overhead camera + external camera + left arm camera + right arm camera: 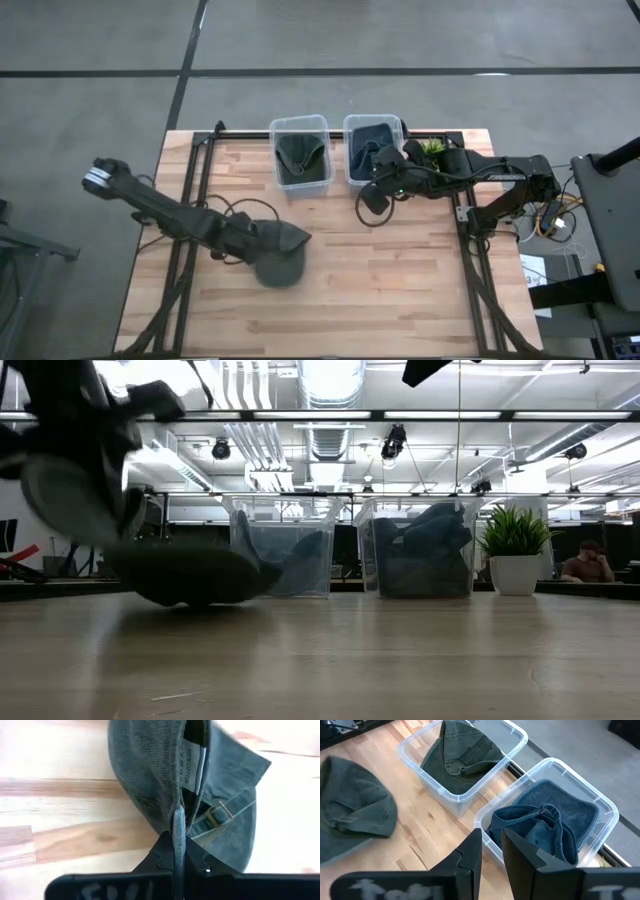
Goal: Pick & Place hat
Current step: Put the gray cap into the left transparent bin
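Next, I let go of the dark green cap, now low near the table's middle, with my left gripper on top of the other green cap (301, 147) inside its clear bin.
A dark green cap (281, 256) lies near the table's middle, ahead of my left gripper (252, 240), which is shut on it. The left wrist view shows the cap (145, 775) with its inner label and buckle strap. In the low view the cap (190, 575) sits low, at or just above the tabletop. Two clear bins stand at the far edge. The left bin (322, 170) holds another green cap, and the right bin (349, 170) holds blue denim caps (545, 827). My right gripper (491, 852) hovers just before the right bin, narrowly open and holding nothing. My left gripper pinches the cap's rim (178, 822) between its two fingers, next to the buckle strap (220, 812). The pinched cloth is a thin folded edge standing on end between the pads. The fingers come from the table's left, slanting down. The rest of the cap spreads out ahead of them.
A potted plant (432, 148) stands right of the blue-cap bin, by the far edge. Black frame rails (190, 200) run along the table's left and right sides. Bare wood (400, 280) lies toward the near edge. In the low view a person (590, 563) sits far off.
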`<state>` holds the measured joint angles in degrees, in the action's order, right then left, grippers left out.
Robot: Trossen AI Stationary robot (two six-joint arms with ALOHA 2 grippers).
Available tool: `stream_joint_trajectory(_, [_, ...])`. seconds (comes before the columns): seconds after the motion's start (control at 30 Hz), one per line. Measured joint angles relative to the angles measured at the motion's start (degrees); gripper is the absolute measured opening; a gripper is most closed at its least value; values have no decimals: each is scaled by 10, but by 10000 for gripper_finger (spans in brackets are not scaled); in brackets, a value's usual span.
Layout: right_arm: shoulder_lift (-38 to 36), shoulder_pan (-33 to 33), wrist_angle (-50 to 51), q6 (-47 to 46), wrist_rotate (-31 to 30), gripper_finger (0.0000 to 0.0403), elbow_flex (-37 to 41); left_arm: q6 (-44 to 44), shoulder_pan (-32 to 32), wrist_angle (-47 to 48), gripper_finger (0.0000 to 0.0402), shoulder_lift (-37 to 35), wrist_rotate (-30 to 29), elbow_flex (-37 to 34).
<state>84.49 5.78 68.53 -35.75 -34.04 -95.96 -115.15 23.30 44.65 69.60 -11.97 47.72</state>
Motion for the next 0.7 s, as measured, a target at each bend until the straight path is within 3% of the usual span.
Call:
stream_joint_trajectory(0.13, [0,0,1,0,0,72,0,18,10,37,3,-68,-67,39])
stream_joint_trajectory(0.47, [0,0,1,0,-1,79,1,198,4,40,3,-152,-402,167])
stream_joint_trajectory(0.57, [0,0,0,-1,-2,74,1,276,-29,39,3,-152,-451,205])
stream_joint_trajectory(0.7, [0,0,-1,-1,-2,69,1,374,-107,38,3,-140,-448,246])
